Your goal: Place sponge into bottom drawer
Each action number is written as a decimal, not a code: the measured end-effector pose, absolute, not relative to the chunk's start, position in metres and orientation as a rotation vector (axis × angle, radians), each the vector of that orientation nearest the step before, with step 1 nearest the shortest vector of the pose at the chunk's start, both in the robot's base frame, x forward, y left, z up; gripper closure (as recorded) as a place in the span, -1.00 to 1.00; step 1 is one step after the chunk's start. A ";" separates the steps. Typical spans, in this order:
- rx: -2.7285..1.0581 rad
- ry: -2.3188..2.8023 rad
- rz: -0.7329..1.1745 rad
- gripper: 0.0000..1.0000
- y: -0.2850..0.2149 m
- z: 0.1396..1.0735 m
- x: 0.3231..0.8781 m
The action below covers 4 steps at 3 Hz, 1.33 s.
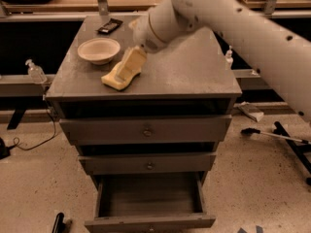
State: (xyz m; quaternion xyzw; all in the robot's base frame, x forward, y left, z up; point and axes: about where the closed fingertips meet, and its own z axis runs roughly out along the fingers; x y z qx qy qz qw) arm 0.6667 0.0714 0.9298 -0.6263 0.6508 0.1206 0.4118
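Note:
The sponge's front end will stick out from the fingers when my gripper closes on the back end of the sponge (pixel 133 61).
The pale yellow sponge (pixel 114 79) lies on the grey cabinet top (pixel 194 72), near the front left, just right of the beige bowl (pixel 98 50). My gripper (pixel 129 68) hangs from the white arm and points down onto the sponge's back right end. Its fingers (pixel 135 58) stand open, with a wide gap between them, above the sponge. The bottom drawer (pixel 149 221) is pulled out below the two shut shallower drawers, and its dark inside shows nothing in it.
A flat black object (pixel 110 26) lies at the back of the cabinet top. Small clear bottles stand on the rails at the left (pixel 35 72) and right (pixel 228 57). A dark tool (pixel 272 136) lies on the floor at the right.

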 end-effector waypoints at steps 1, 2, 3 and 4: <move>-1.489 1.684 0.309 -1.00 0.071 0.878 0.672; -1.429 1.713 0.333 -1.00 0.069 0.848 0.685; -1.325 1.723 0.389 -1.00 0.068 0.835 0.695; -1.329 1.719 0.385 -0.67 0.069 0.835 0.696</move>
